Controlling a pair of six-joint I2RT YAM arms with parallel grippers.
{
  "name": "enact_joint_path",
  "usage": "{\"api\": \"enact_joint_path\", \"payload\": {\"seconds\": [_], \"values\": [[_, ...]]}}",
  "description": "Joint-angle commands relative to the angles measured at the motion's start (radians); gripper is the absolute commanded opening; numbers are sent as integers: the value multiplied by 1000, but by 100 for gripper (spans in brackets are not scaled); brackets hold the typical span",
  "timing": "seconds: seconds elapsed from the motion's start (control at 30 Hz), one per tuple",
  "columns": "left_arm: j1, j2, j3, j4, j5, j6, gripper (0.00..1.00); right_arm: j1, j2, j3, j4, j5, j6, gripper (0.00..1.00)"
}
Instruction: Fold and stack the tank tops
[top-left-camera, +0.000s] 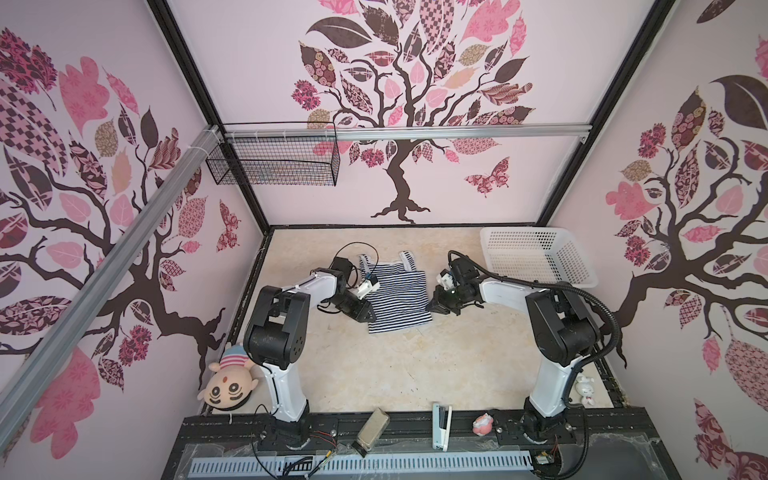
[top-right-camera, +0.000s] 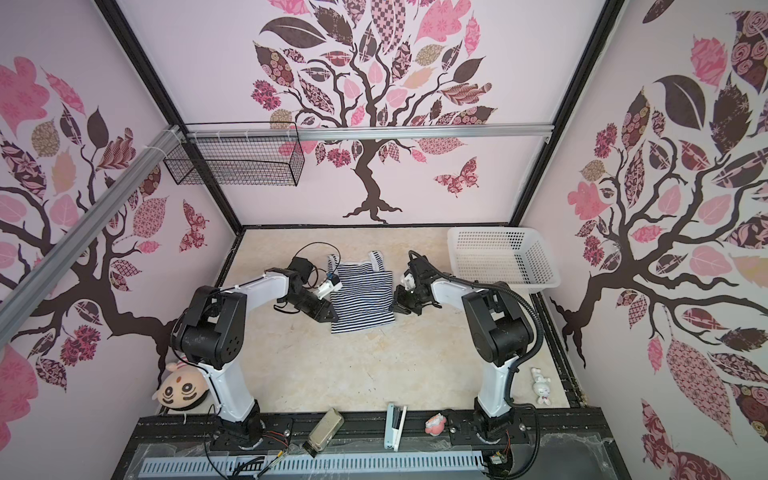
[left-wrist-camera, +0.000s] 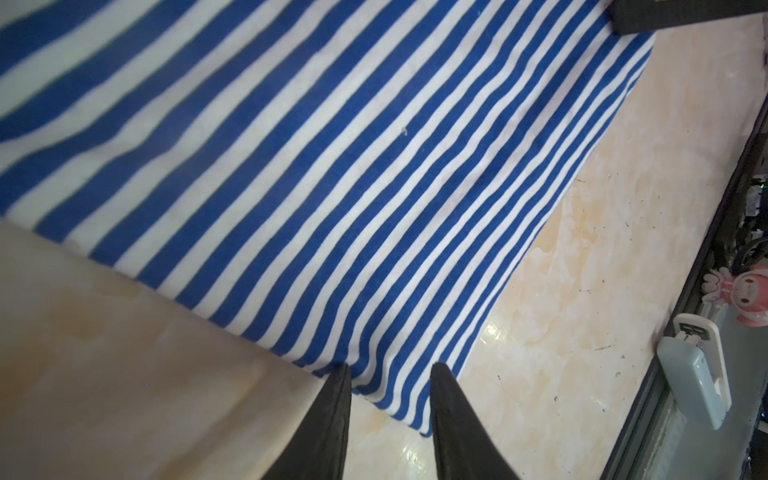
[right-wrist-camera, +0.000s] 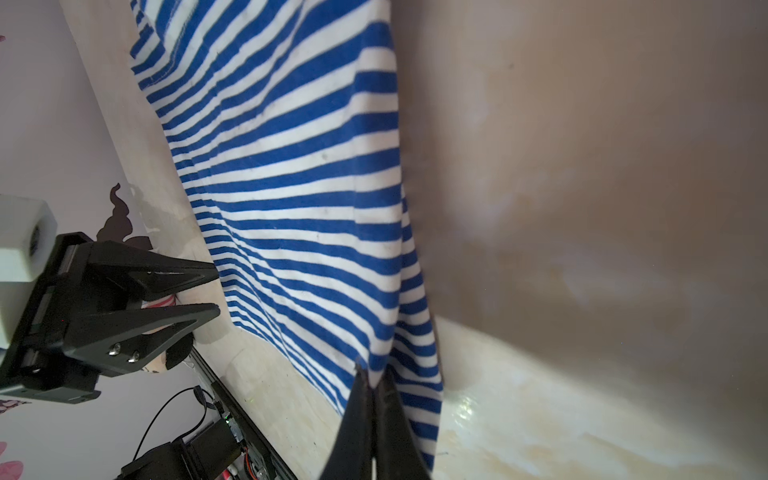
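Observation:
My left gripper is still open near the tank top's hem corner, so it should pinch the tank top's side edge (left-wrist-camera: 364, 387) before both grippers pull the tank top nearer.
One striped navy-and-white tank top (top-left-camera: 397, 297) (top-right-camera: 361, 297) lies spread on the beige table, straps toward the back wall and hem toward the front. My left gripper (top-left-camera: 368, 316) (left-wrist-camera: 390, 368) sits at its near-left hem corner. Its jaws stand apart, with the corner of the cloth (left-wrist-camera: 374, 249) lying loose between the tips. My right gripper (top-left-camera: 432, 305) (right-wrist-camera: 374, 374) is at the right side edge, shut on a pinch of the striped fabric (right-wrist-camera: 291, 208), which rises into the jaws. The right wrist view also shows the left gripper (right-wrist-camera: 212, 286) with its jaws apart.
A white plastic basket (top-left-camera: 536, 257) stands at the back right. A plush doll (top-left-camera: 228, 382), metal case (top-left-camera: 372, 428), stapler (top-left-camera: 440, 424), pink toy (top-left-camera: 484, 424) and white bunny (top-left-camera: 586, 388) line the near edge and corners.

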Motion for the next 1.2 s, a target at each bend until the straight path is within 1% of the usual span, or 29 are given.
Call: {"api": "enact_joint_path", "payload": {"seconds": [0.0,0.27,0.63,0.87,1.0,1.17], "values": [[10,-2,12,25,-10,-22,36,6,13,45,-22,-9,-12,6],[13,5,14,20,-40,-29,36,7,26,57,-21,-12,-10,6],[0,55,51,-8,-39,-32,36,6,26,59,-18,-15,-7,6],[-6,61,57,-14,-49,-31,35,7,25,60,-18,-15,-4,6],[-15,57,59,-22,-37,-27,30,7,27,59,-18,-15,-2,5],[-27,50,60,-31,-25,-23,18,6,24,57,-18,-14,-3,5]]}}
